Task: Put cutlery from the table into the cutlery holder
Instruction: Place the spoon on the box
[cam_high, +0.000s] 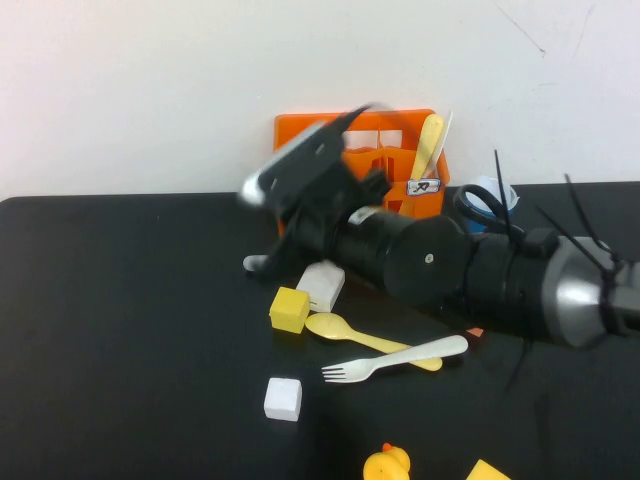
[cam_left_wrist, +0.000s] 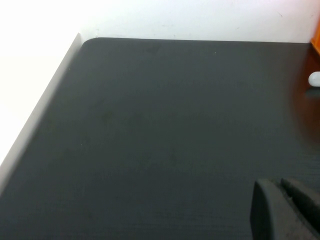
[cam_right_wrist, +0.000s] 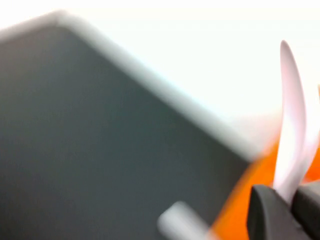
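Observation:
The robot's right gripper will release the pinkish-white cutlery in the orange holder's end compartment (cam_high: 285, 168) farthest away from the upright yellow spoon.
The orange cutlery holder (cam_high: 400, 138) stands at the back of the black table (cam_high: 130, 320), with a yellow spoon (cam_high: 428, 145) upright in its right compartment. My right gripper (cam_high: 305, 190) is at the holder's front left, blurred. In the right wrist view this gripper (cam_right_wrist: 286, 192) is shut on a pale pinkish-white piece of cutlery (cam_right_wrist: 292, 125), with the orange holder (cam_right_wrist: 245, 205) just behind it. A yellow spoon (cam_high: 370, 338) and a white fork (cam_high: 395, 362) lie on the table in front. My left gripper (cam_left_wrist: 277, 186) is out of the high view, shut and empty above bare table.
A white block (cam_high: 321, 285), a yellow cube (cam_high: 289, 309) and a white cube (cam_high: 283, 399) lie near the cutlery. A yellow duck (cam_high: 387, 465) sits at the front edge. A blue cup (cam_high: 490, 200) stands right of the holder. A pale rounded end (cam_high: 258, 263) lies under my right arm.

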